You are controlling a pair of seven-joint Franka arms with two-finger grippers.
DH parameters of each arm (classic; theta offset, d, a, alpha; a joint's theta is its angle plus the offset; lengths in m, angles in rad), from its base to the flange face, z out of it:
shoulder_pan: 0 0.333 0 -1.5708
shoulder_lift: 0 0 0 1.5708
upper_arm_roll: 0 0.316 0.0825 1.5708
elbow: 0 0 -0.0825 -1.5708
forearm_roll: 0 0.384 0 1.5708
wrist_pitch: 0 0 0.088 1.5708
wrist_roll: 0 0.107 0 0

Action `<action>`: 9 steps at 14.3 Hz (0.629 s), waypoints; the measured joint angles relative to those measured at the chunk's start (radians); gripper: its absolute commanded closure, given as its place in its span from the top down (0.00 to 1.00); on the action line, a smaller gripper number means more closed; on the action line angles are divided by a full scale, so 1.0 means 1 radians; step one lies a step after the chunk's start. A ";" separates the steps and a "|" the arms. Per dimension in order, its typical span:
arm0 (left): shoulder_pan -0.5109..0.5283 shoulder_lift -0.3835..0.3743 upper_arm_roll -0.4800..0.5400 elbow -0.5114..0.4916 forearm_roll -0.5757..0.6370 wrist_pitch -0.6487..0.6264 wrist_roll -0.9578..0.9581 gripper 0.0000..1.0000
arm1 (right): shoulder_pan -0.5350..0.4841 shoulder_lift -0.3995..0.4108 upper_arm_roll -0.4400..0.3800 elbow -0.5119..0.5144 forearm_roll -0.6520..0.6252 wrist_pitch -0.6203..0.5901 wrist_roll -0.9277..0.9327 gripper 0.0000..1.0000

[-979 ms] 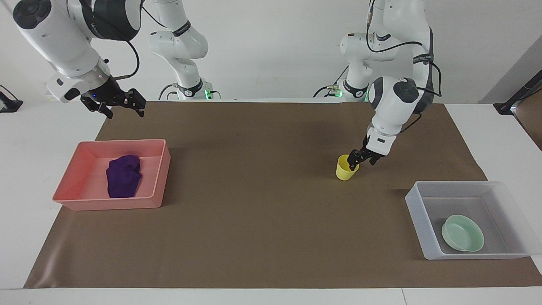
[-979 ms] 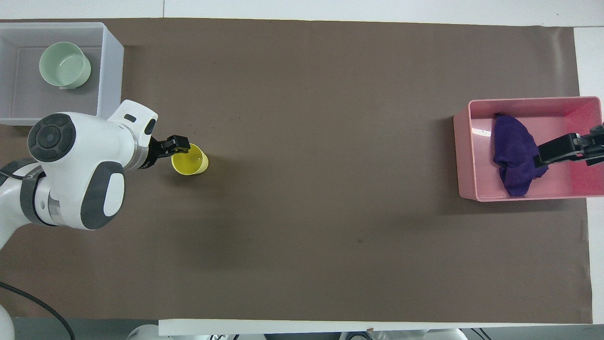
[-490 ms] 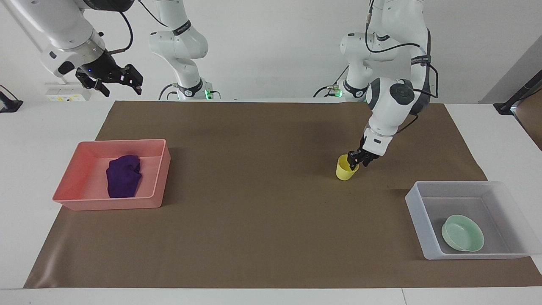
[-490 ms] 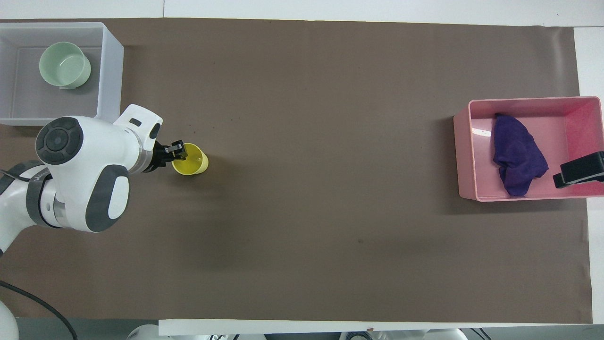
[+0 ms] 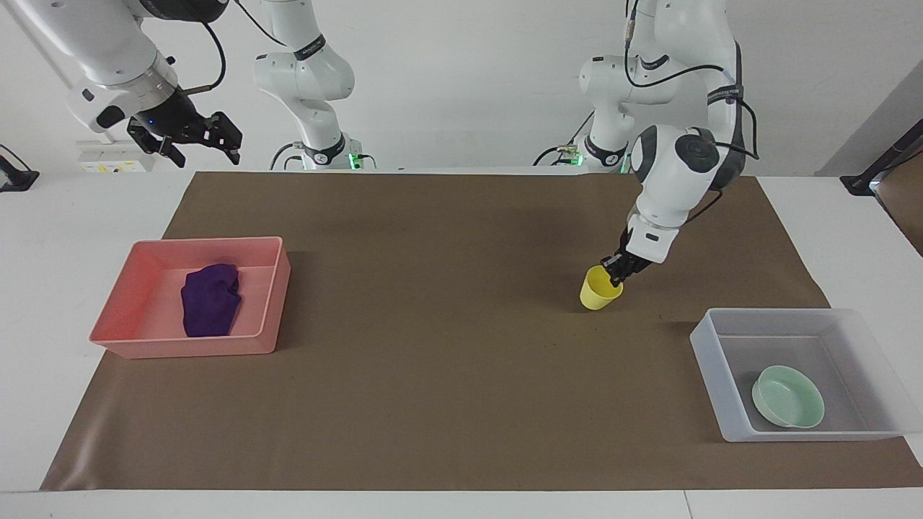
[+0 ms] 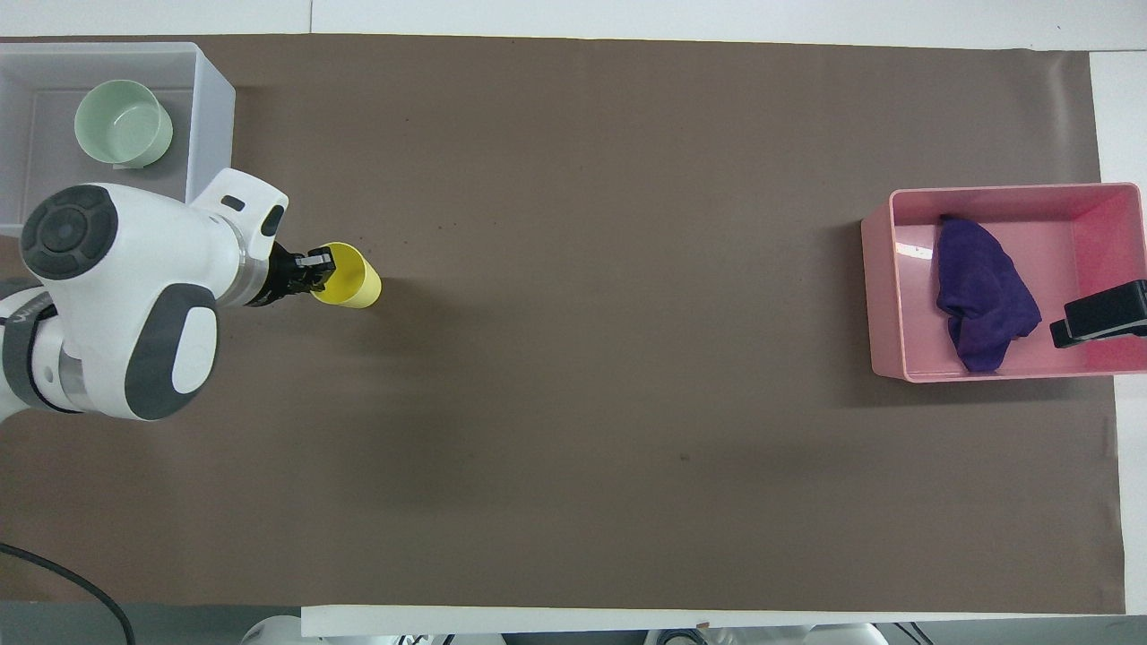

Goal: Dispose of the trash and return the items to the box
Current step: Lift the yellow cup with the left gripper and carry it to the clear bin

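Note:
My left gripper has the yellow cup, tilted just above the brown mat, to place. I should set it down with that gripper inside the mint-green bowl (image 6: pixel 102 120) in the translucent box.
The yellow cup (image 5: pixel 600 289) hangs tilted just above the brown mat, also seen in the overhead view (image 6: pixel 351 278). My left gripper (image 5: pixel 617 272) is shut on its rim (image 6: pixel 314 269). The mint-green bowl (image 5: pixel 787 396) lies in the translucent box (image 5: pixel 710 360) at the left arm's end; both also show in the overhead view, the bowl (image 6: pixel 123 123) and the box (image 6: pixel 211 134). The purple rag (image 5: pixel 209 299) lies in the pink bin (image 5: pixel 209 244). My right gripper (image 5: pixel 189 140) is open and empty, raised over the table edge near the pink bin; only part of it shows in the overhead view (image 6: pixel 1098 313).
The pink bin (image 6: pixel 986 191) with the rag (image 6: pixel 981 296) stands at the right arm's end of the brown mat (image 5: pixel 433 346). The box stands farther from the robots than the cup.
My left gripper has shut on the cup's rim, tilted it and lifted it a little toward the box. My right gripper has risen away from the pink bin.

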 measured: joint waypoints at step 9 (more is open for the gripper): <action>0.334 0.163 0.018 0.489 0.050 -0.117 0.014 0.00 | 0.023 0.000 -0.001 -0.006 0.000 0.008 0.000 1.00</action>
